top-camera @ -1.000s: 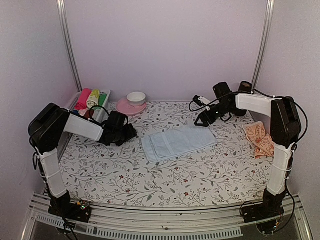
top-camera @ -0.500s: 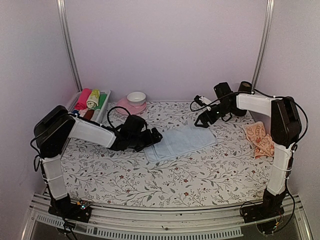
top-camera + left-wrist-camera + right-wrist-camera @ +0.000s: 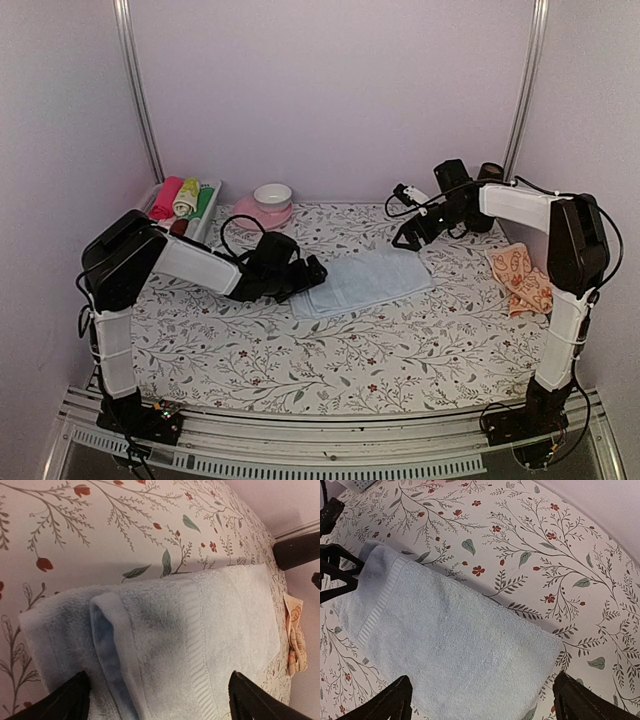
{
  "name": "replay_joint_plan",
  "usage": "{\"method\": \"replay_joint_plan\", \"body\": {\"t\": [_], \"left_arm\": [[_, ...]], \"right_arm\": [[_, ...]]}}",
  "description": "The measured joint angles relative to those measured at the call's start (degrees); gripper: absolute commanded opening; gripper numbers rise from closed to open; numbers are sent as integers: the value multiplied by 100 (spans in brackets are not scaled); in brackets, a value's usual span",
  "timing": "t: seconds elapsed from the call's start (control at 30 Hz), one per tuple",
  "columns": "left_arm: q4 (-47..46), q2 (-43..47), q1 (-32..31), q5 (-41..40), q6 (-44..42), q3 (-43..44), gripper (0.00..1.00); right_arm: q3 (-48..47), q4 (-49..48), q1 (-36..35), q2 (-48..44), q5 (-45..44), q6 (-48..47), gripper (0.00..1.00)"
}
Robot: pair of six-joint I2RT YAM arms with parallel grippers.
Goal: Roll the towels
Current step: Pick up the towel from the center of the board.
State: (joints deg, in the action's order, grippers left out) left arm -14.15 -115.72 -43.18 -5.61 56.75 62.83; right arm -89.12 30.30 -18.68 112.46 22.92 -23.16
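I should next close my left gripper on the folded-over edge (image 3: 310,293) (image 3: 131,690) of the pale blue towel, about halfway along that edge.
The pale blue towel (image 3: 370,278) lies flat at the middle of the floral table sheet. Its left end is folded over a little, as the left wrist view (image 3: 165,630) shows. My left gripper (image 3: 312,272) is open and low over that folded end, with its fingers (image 3: 70,700) wide apart on either side of the towel (image 3: 160,707). My right gripper (image 3: 408,238) is open above the towel's far right corner (image 3: 470,650), touching nothing. The peach-orange towel (image 3: 520,278) lies crumpled at the right edge, away from both grippers.
A tray (image 3: 212,205) at the back left holds rolled pink, yellow and green cloths. A pink plate (image 3: 250,215) with a white bowl (image 3: 272,194) stands beside it. Walls close in the back and both sides.
My left gripper has moved right, from the table's left side onto the blue towel's left end. That end still lies folded over, as it did before. The right gripper has lifted back slightly.
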Motion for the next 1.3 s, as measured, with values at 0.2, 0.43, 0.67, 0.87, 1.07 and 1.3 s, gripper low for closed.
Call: {"method": "replay_joint_plan", "body": {"t": [0.2,0.43,0.67,0.87,1.07,1.3], "left_arm": [[133,-20,640,-70,-420,66,97],[632,-640,1252,70,-1207,1097,97],[940,-481,1259,79,-1563,1054,97],[1051,-120,1259,94,-1626,892,87],[1075,-168,1255,219,-1606,892,78],[1178,-332,1255,243,-1604,892,68]], "right_arm": [[9,0,0,0,-11,0,99],[31,0,0,0,-11,-4,99],[31,0,0,0,-11,-20,99],[31,0,0,0,-7,-22,98],[31,0,0,0,13,-22,97],[31,2,0,0,39,-22,96]]}}
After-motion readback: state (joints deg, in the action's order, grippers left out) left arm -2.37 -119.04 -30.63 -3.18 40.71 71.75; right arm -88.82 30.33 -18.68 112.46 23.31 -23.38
